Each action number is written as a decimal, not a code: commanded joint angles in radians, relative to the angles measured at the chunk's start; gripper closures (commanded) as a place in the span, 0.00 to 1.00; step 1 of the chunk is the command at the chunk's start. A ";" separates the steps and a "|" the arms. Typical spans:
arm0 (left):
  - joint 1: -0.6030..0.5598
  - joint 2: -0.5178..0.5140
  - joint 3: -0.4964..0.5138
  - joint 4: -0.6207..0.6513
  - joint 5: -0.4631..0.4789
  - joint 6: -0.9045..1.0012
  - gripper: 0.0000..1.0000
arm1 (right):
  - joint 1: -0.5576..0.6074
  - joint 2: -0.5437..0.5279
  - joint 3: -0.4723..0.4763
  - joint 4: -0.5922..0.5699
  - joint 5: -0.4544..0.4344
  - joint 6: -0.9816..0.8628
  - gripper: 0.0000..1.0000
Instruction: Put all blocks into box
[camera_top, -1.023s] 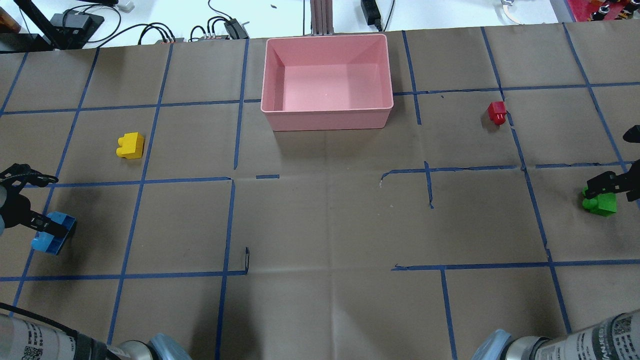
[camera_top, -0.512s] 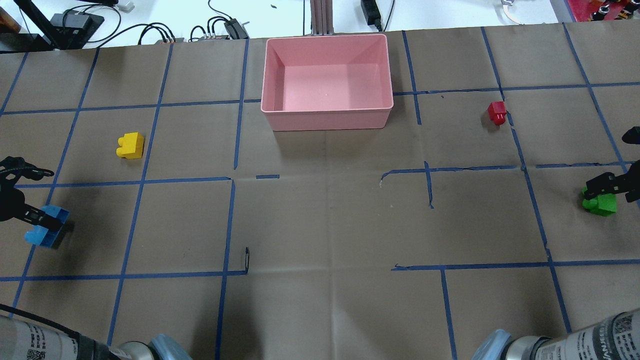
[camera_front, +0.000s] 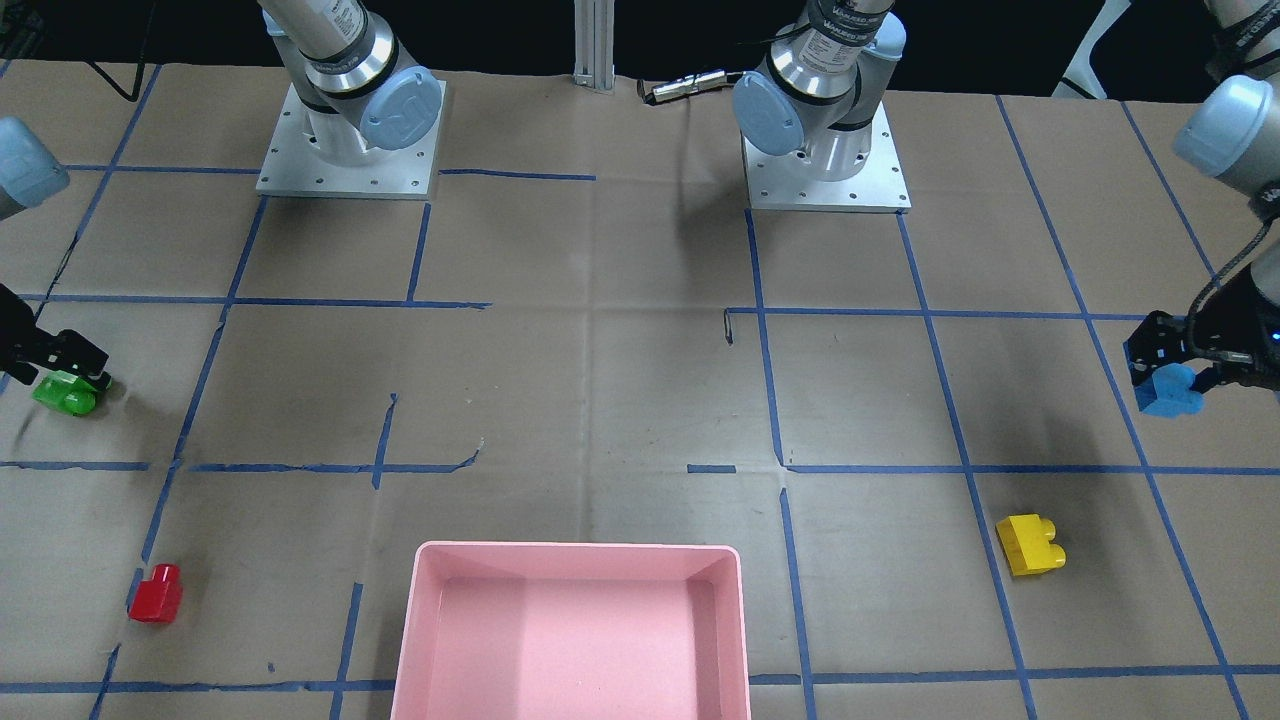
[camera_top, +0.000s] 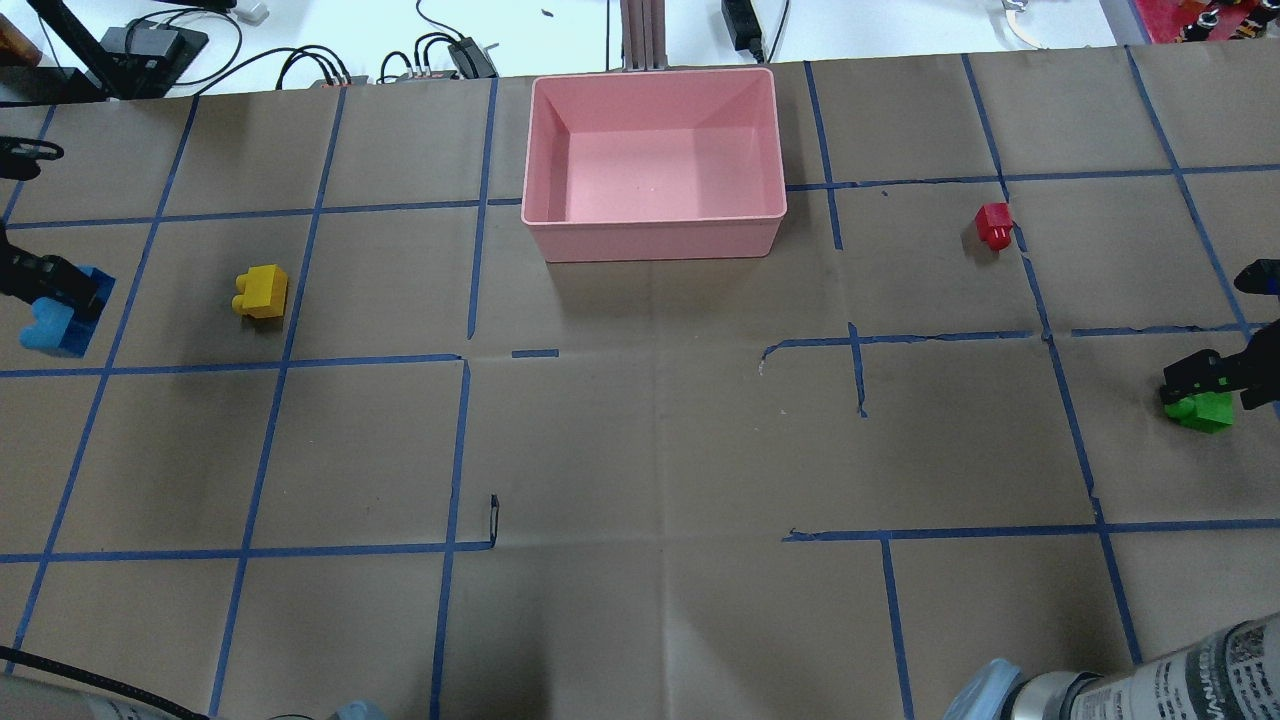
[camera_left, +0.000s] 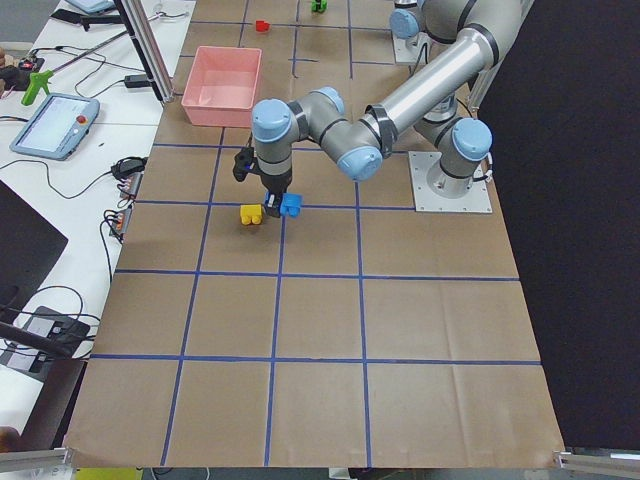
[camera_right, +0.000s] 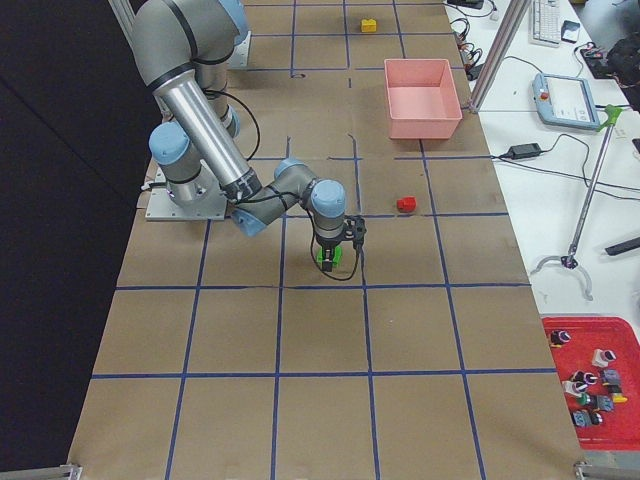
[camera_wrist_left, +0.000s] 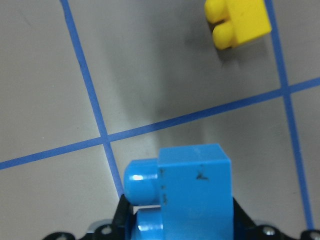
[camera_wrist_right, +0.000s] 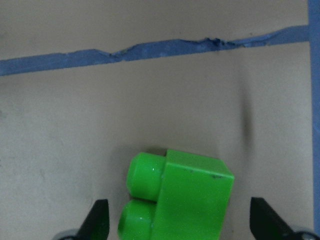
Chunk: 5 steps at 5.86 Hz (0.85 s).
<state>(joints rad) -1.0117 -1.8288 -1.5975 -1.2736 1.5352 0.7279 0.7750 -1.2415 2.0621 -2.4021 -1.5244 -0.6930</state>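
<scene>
Next, my left gripper lets go of the blue block inside the pink box (camera_front: 666, 698), close to the side of the box that faces the yellow block.
My left gripper (camera_top: 65, 295) is shut on the blue block (camera_top: 58, 318) and holds it above the table at the far left, near the yellow block (camera_top: 262, 291). In the left wrist view the blue block (camera_wrist_left: 185, 195) fills the lower middle and the yellow block (camera_wrist_left: 240, 20) lies ahead. My right gripper (camera_top: 1205, 385) is open and straddles the green block (camera_top: 1203, 411), which rests on the table; its fingers (camera_wrist_right: 100, 220) stand clear of the green block (camera_wrist_right: 175, 200). The red block (camera_top: 995, 224) lies right of the pink box (camera_top: 655, 238), which holds nothing.
The table is brown paper with a blue tape grid. Cables and power bricks (camera_top: 450, 55) lie behind the box past the table's far edge. A metal post (camera_top: 640, 30) stands just behind the box. The arm bases (camera_front: 345, 130) stand at the robot's side.
My left gripper has carried the blue block away from the robot, towards the level of the yellow block. My right gripper has stayed at the green block.
</scene>
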 joint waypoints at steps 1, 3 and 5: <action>-0.219 -0.049 0.123 -0.033 -0.074 -0.371 0.81 | 0.000 0.004 -0.002 -0.009 -0.008 0.004 0.32; -0.429 -0.216 0.358 -0.035 -0.064 -0.617 0.81 | 0.001 -0.006 -0.008 -0.006 -0.011 0.004 0.51; -0.609 -0.434 0.627 -0.044 0.023 -0.756 0.81 | 0.009 -0.038 -0.045 0.041 -0.014 0.012 0.79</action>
<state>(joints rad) -1.5364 -2.1644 -1.0958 -1.3109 1.5249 0.0395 0.7805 -1.2609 2.0359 -2.3861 -1.5377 -0.6843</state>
